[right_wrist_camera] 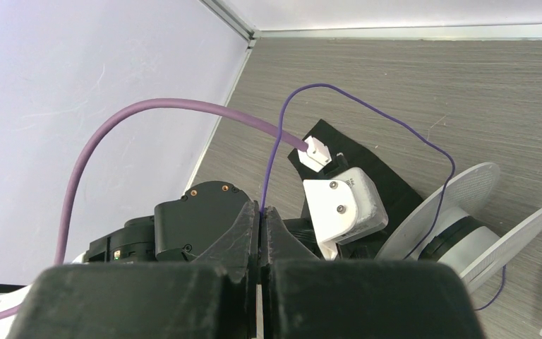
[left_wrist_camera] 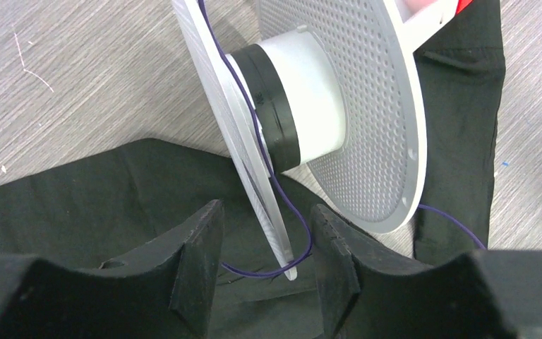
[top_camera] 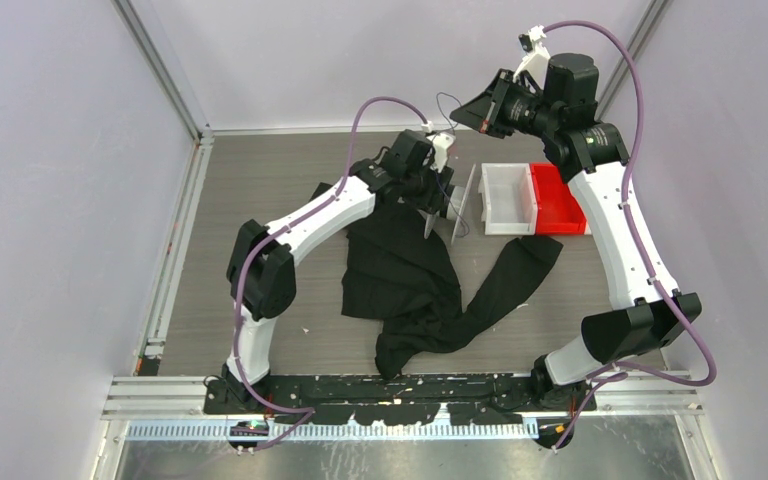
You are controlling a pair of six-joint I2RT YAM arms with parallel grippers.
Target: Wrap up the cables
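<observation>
The cable loops loosely past the rim of the slanting edge, so the robot's left gripper will open wider and pinch cable and rim together (left_wrist_camera: 287,268) before it lifts the spool.
The cable (right_wrist_camera: 323,85) is a thin purple wire. My right gripper (right_wrist_camera: 262,215) is shut on it, raised well above the table (top_camera: 460,112). From there the wire arcs up and over, then down to the white spool (right_wrist_camera: 466,194). The spool (left_wrist_camera: 353,106) has two perforated flanges and a white hub with a smooth black band around it. The cable (left_wrist_camera: 308,236) runs down the left flange and loops under its rim. My left gripper (left_wrist_camera: 265,258) stands open, its jaws on either side of that rim and the loop, touching neither. In the top view it (top_camera: 438,205) sits next to the spool (top_camera: 463,205).
A large black cloth (top_camera: 400,270) lies crumpled under and in front of the spool. A white bin (top_camera: 508,198) and a red bin (top_camera: 558,198) stand just right of the spool. Pale walls enclose the table on three sides.
</observation>
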